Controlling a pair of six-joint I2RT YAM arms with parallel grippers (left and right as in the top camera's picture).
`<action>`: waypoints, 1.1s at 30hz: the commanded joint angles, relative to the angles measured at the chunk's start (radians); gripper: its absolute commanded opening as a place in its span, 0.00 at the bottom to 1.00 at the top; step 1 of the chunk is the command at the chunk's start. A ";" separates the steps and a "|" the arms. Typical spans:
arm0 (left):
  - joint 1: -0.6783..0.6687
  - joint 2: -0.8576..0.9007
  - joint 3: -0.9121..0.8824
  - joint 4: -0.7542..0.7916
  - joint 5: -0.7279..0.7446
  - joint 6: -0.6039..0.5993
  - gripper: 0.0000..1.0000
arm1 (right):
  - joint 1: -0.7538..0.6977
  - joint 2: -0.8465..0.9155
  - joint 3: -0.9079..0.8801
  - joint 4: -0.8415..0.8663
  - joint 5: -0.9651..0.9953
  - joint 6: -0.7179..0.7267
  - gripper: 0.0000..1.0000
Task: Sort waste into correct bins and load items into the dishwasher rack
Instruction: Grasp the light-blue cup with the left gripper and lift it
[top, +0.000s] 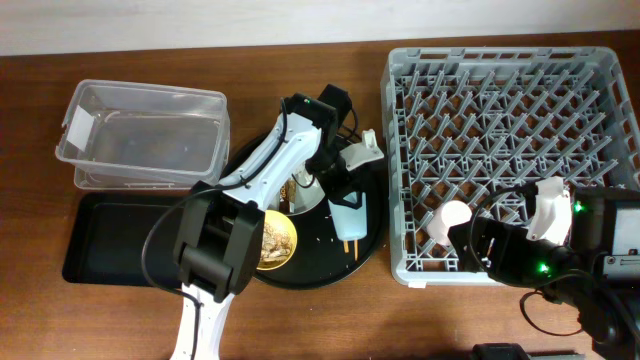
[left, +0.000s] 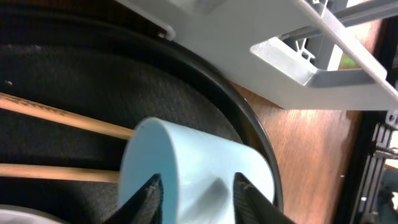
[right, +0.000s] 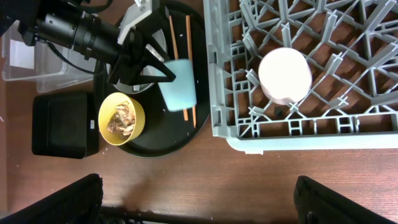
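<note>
The light blue cup is lying on its side. I should lift it with my left gripper by the cup's rim (left: 174, 146) so my right gripper can take it.
The light blue cup (top: 351, 214) lies on the large round black tray (top: 372, 250), across two wooden chopsticks (left: 62, 115). My left gripper (left: 198, 183) is closing with both fingertips just over the cup's side (left: 199, 155). A yellow bowl (top: 272, 242) holds brownish food scraps (right: 122, 118). The pale plate (top: 306, 196) is mostly hidden under my left arm. The pink cup (top: 455, 218) stands upside down in the grey dishwasher rack (top: 395, 150). My right gripper (right: 199, 199) is open and empty over the table in front of the rack. The tissue and the wrapper are partly in view on the plate.
A clear plastic tub (top: 150, 92) with a white label stands at the back left. A shallow black rectangular tray (top: 110, 240) lies in front of it. The rack's left wall is close to the round tray's right edge.
</note>
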 joint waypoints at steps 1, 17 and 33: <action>-0.005 0.007 0.006 -0.033 0.022 0.015 0.23 | -0.005 -0.001 0.002 0.000 -0.004 0.001 0.98; 0.058 -0.009 0.200 -0.309 0.023 -0.165 0.54 | -0.005 -0.001 0.002 -0.021 -0.005 0.001 0.98; 0.026 -0.005 -0.145 -0.267 0.213 0.041 0.00 | -0.005 -0.001 0.002 -0.022 -0.005 0.002 0.99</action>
